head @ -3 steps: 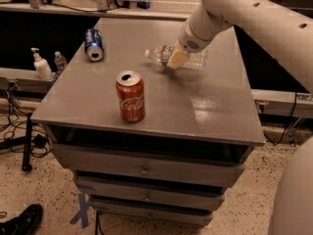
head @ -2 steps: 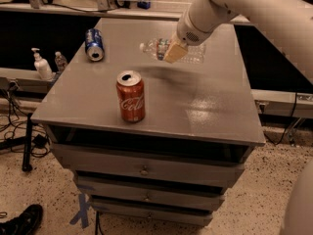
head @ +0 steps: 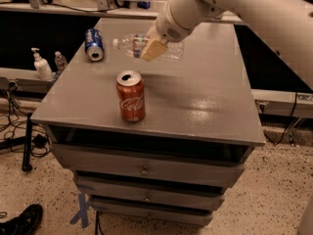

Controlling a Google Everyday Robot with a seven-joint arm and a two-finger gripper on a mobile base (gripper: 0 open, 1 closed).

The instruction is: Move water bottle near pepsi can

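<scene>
Next, I let go of the water bottle with my gripper on the grey tabletop (head: 105, 62) in front of the pepsi can.
The water bottle (head: 142, 45) is clear ribbed plastic with a white cap pointing left and a red-and-blue label. It is held lying sideways a little above the grey tabletop (head: 195, 97), at the back middle. My gripper (head: 152, 48) is shut on the water bottle around its label; a tan finger pad (head: 153, 51) shows in front of it. The pepsi can (head: 93, 44), blue with a silver top, lies on its side at the back left corner of the table, a short gap left of the bottle's cap.
A red Coca-Cola can (head: 130, 96) stands upright near the table's front left. A white pump dispenser (head: 40, 65) and a tiny bottle (head: 60, 60) sit on a low ledge left of the table. Drawers (head: 144, 168) are below the tabletop.
My gripper has carried the water bottle leftwards across the back of the table, towards the pepsi can. The cans have not moved.
</scene>
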